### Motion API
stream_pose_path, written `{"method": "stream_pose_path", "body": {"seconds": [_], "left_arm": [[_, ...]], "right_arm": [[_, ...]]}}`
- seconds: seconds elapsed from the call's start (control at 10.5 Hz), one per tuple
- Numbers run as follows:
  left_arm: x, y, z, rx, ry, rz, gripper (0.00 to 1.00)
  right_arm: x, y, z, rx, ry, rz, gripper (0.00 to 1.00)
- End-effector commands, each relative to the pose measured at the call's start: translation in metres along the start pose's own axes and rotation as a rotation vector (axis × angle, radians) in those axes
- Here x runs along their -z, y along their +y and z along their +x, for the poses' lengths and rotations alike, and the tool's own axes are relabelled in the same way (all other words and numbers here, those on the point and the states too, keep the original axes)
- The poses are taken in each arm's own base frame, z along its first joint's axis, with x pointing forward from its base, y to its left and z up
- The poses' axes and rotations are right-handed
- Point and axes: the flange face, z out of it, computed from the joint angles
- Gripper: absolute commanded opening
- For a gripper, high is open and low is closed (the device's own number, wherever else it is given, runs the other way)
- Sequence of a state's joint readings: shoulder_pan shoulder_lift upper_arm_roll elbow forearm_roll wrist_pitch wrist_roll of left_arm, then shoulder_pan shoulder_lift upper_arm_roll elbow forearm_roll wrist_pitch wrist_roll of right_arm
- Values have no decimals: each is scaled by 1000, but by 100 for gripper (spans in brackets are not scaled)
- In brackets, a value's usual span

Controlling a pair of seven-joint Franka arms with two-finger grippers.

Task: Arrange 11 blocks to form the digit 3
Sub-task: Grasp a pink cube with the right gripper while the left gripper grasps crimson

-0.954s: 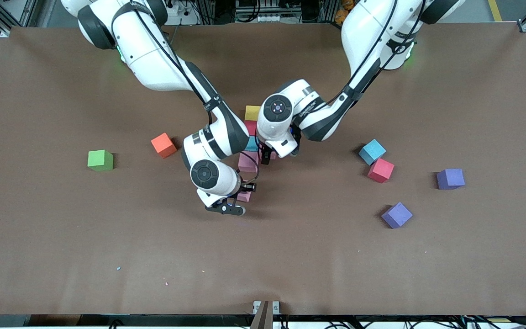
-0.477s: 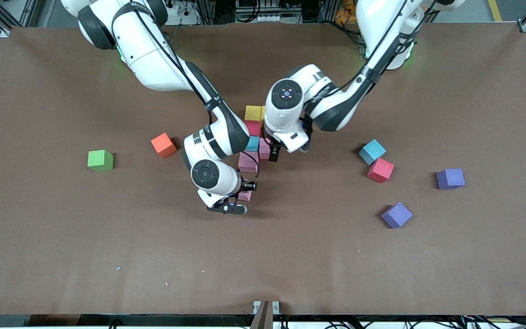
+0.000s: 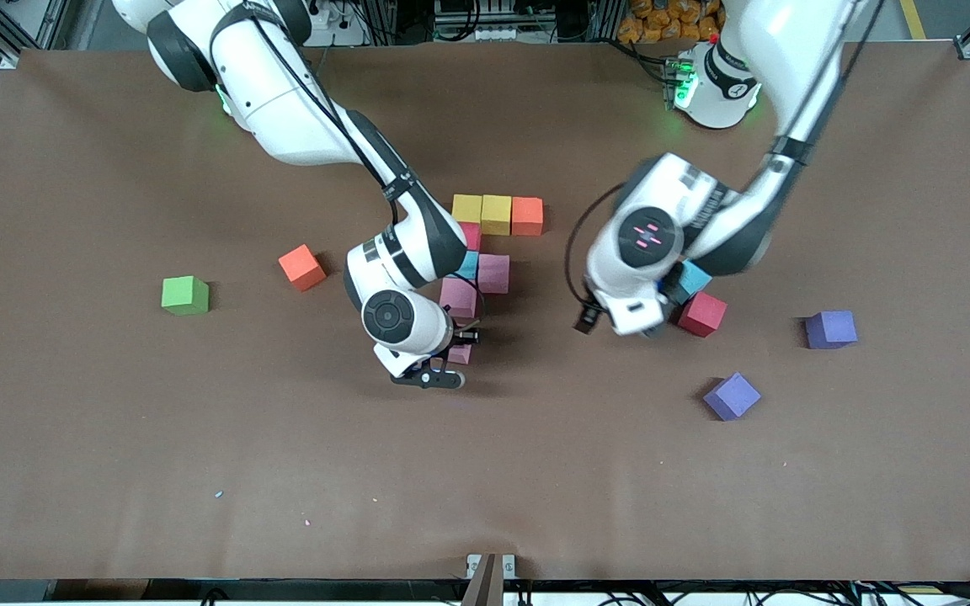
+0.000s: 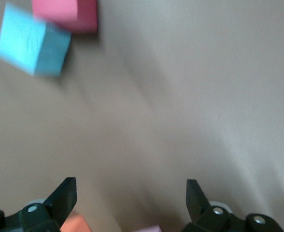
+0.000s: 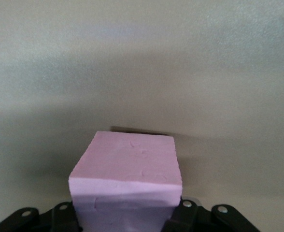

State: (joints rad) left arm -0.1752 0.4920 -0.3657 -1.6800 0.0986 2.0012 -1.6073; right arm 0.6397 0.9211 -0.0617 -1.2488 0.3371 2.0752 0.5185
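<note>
My left gripper is going to close on opposite sides of the loose red block (image 3: 701, 314) (image 4: 72, 15), the one that lies next to the loose light blue block.
The partly built digit 3 lies mid-table: two yellow blocks (image 3: 467, 207) (image 3: 496, 213) and an orange block (image 3: 527, 215) in a row. A red block (image 3: 470, 236), a light blue block (image 3: 467, 265) and a pink block (image 3: 457, 296) form a column, with another pink block (image 3: 493, 273) beside it. My right gripper (image 3: 443, 364) (image 5: 127, 215) is shut on a third pink block (image 3: 457, 353) (image 5: 127, 179), low at the column's end. My left gripper (image 3: 620, 326) (image 4: 131, 198) hangs open and empty beside a loose light blue block (image 3: 694, 276) (image 4: 31, 41) and red block (image 3: 701, 313) (image 4: 67, 14).
Two purple cubes (image 3: 830, 328) (image 3: 731, 396) lie toward the left arm's end. An orange-red cube (image 3: 301, 267) and a green cube (image 3: 185, 295) lie toward the right arm's end. The brown table (image 3: 485, 488) stretches bare toward the front camera.
My left arm has swung away from the figure toward its own end, uncovering the yellow, orange and pink blocks. The right gripper with its pink block has edged slightly toward the column.
</note>
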Motion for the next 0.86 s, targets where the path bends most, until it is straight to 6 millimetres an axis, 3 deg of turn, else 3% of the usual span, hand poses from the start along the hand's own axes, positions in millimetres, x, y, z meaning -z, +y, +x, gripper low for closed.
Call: {"method": "stream_pose_path", "body": {"seconds": [0.0, 0.29, 0.48, 0.76], "left_arm": [[9, -15, 71, -53, 15, 10, 100], [-11, -33, 155, 36, -23, 42, 100], [-25, -42, 164, 4, 46, 73, 100], [-69, -70, 173, -35, 86, 18, 100]], "right_arm": [[0, -4, -2, 15, -28, -12, 0], [-2, -6, -5, 15, -39, -16, 0], [-4, -5, -7, 15, -52, -22, 0], [-6, -9, -11, 19, -62, -27, 0]]}}
